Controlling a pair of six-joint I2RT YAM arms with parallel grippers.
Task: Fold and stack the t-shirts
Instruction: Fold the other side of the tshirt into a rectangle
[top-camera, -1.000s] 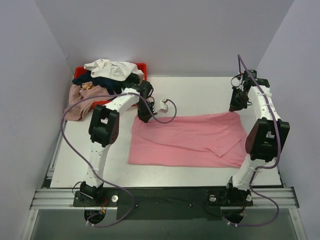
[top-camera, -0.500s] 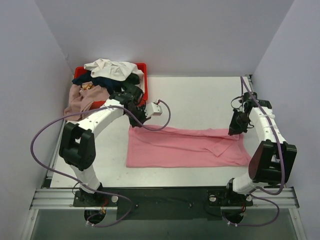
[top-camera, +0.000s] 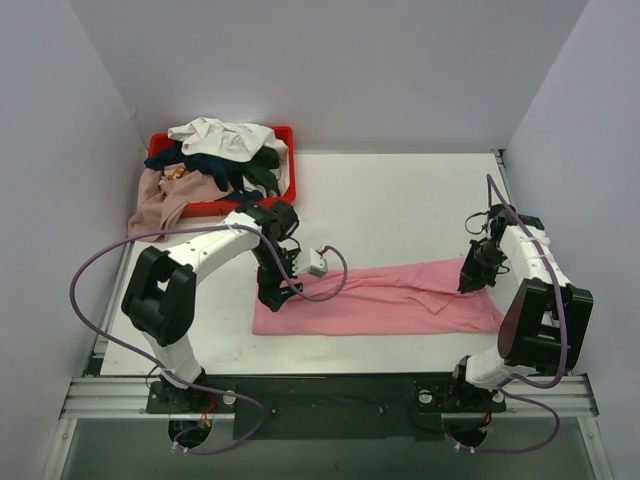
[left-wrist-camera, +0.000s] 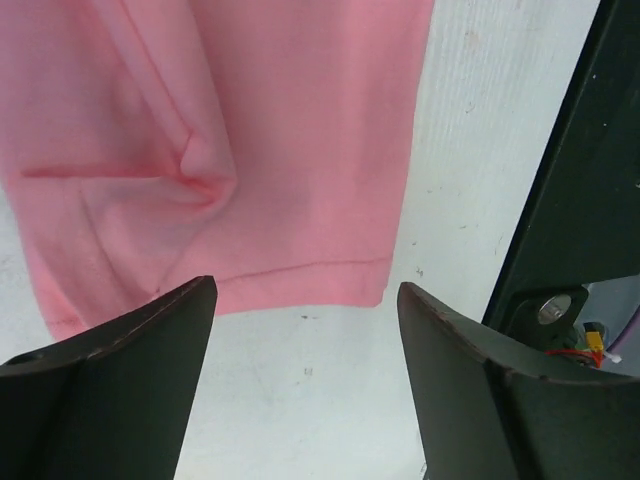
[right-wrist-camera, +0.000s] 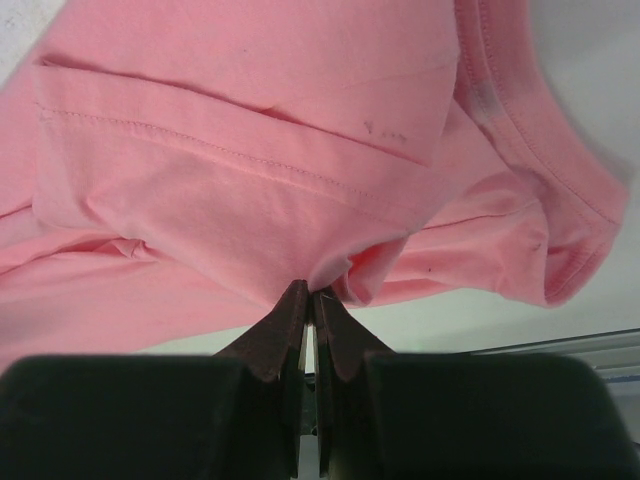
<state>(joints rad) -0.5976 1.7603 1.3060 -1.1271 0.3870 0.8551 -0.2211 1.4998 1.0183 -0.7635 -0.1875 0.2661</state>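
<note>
Next, my left gripper pinches that corner (left-wrist-camera: 207, 186) and pulls it straight, because the corner of the top layer curls back short of the hem of the bright pink t-shirt.
The bright pink t-shirt (top-camera: 380, 300) lies folded into a long strip across the near half of the table. My left gripper (top-camera: 272, 295) hovers over its left end. In the left wrist view that gripper (left-wrist-camera: 305, 340) is open, with only bare table between the fingers (left-wrist-camera: 110, 380) and the shirt's hem (left-wrist-camera: 300, 272) just beyond the tips. My right gripper (top-camera: 468, 283) is at the shirt's right end. The right wrist view shows it (right-wrist-camera: 310, 292) shut on a pinch of pink cloth (right-wrist-camera: 250, 170) near the collar.
At the back left a red tray (top-camera: 287, 133) holds a heap of other t-shirts: white (top-camera: 225, 137), navy (top-camera: 185, 158), dark green (top-camera: 262, 175). A mauve one (top-camera: 160, 200) hangs over its left side. The left arm's purple cable (top-camera: 335, 275) loops over the shirt.
Both grippers drew the shirt's far edge toward the near edge, folding it in half lengthwise. The left gripper then opened and let go; the right stays shut on the cloth.
</note>
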